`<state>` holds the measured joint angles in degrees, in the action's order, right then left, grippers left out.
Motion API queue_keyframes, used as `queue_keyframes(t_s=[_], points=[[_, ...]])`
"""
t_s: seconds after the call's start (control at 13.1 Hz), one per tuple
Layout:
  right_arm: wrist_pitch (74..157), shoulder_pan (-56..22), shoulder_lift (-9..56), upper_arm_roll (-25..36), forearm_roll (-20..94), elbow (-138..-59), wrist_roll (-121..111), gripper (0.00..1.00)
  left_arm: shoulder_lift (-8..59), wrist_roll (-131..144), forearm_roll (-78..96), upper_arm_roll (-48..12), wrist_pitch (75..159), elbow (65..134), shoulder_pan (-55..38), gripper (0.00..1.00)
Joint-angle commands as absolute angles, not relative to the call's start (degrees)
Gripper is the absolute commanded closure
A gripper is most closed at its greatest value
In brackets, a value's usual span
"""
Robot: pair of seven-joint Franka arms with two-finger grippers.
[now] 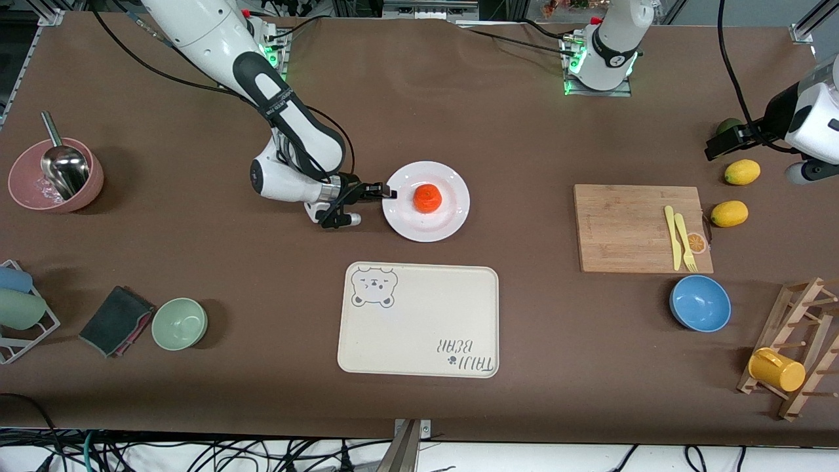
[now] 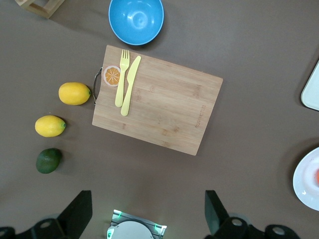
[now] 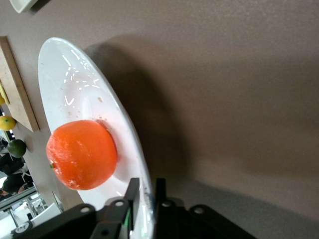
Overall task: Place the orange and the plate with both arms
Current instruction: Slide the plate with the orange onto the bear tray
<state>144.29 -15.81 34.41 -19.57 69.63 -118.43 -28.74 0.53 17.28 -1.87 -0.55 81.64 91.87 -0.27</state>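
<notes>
Next, my right gripper sets the white plate down on the cream bear tray (image 1: 422, 333), in between the bear face and the lettering.
The white plate (image 1: 452, 210) lies on the table's middle with the orange (image 1: 427, 198) sitting in its centre. My right gripper (image 1: 388, 192) is low at the plate's edge toward the right arm's end, closing on the rim. In the right wrist view its two fingers (image 3: 133, 191) have the plate (image 3: 70, 84) rim between them, one above and one below, with the orange (image 3: 82, 154) just past them. My left gripper (image 1: 718, 147) hangs open and holds nothing, high over the lemons at the left arm's end; its fingers (image 2: 79, 211) stand wide apart.
A cream bear tray (image 1: 419, 321) lies nearer the camera than the plate. A cutting board (image 1: 629, 229) carries a yellow fork and knife (image 1: 678, 236). Two lemons (image 1: 729, 213), an avocado (image 2: 49, 160), a blue bowl (image 1: 700, 303), a green bowl (image 1: 179, 322) and a pink bowl (image 1: 26, 183) stand around.
</notes>
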Motion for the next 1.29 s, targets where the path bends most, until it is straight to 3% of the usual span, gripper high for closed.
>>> queue_keyframes(t_s=[0.0, 0.3, 0.53, 1.22], points=[[145.2, -15.1, 35.4, -19.8, 71.1, -116.9, -35.0, 1.0, 0.5, 16.3, -1.2, -0.4, 80.5, 91.1, -0.4, 0.01], [144.4, -11.1, 35.3, -19.8, 71.5, -112.9, -35.2, 1.0, 0.5, 16.4, -1.2, -0.4, 79.7, 91.1, -0.4, 0.01], [143.4, -9.6, 37.1, -19.7, 71.3, -105.0, -28.1, 1.0, 0.5, 16.6, -1.2, -0.4, 79.7, 91.2, -0.5, 0.01], [146.7, -10.5, 58.1, -18.3, 68.1, -73.8, -17.4, 1.0, 0.8, 16.7, -1.1, -0.4, 79.8, 91.1, -0.9, 0.01]])
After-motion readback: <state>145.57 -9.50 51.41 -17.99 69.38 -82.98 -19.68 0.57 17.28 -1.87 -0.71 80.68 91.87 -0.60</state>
